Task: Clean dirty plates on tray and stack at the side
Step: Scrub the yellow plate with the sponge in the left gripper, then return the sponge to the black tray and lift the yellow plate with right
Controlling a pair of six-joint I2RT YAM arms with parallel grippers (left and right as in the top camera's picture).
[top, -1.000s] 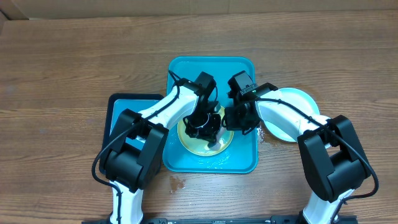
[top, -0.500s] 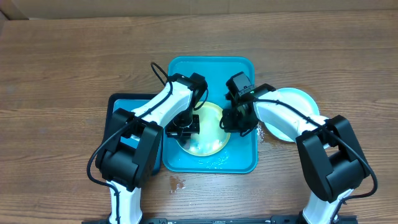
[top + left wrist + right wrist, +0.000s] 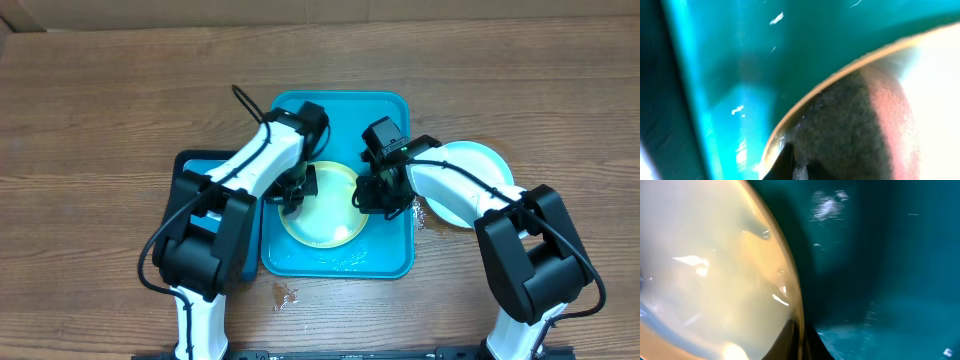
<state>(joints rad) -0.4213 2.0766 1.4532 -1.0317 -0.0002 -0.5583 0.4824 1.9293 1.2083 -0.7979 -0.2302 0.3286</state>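
The robot's left gripper should release the sponge inside the dark-rimmed blue tray [image 3: 229, 208], toward the side closest to the turquoise tray.
A yellow-green plate [image 3: 325, 215] lies in the near half of the turquoise tray [image 3: 340, 115]. My left gripper [image 3: 297, 188] is shut on a dark sponge with a pink side [image 3: 855, 120] and holds it at the plate's left rim [image 3: 805, 100]. My right gripper [image 3: 372, 193] is shut on the plate's right rim, which shows pinched between the fingers in the right wrist view [image 3: 801, 342]. The plate's inside [image 3: 705, 265] looks wet and shows no smear. A pale blue-white plate [image 3: 478, 160] lies on the table right of the tray, partly under my right arm. A third plate is not visible.
A smaller dark-rimmed blue tray [image 3: 205, 162] lies left of the turquoise tray, partly under my left arm. Water drops sit on the wooden table near the tray's front left corner [image 3: 285, 293]. The far half of the turquoise tray holds nothing.
My left gripper has moved the sponge from the plate's centre leftward to its left rim. The right gripper has stayed on the right rim.
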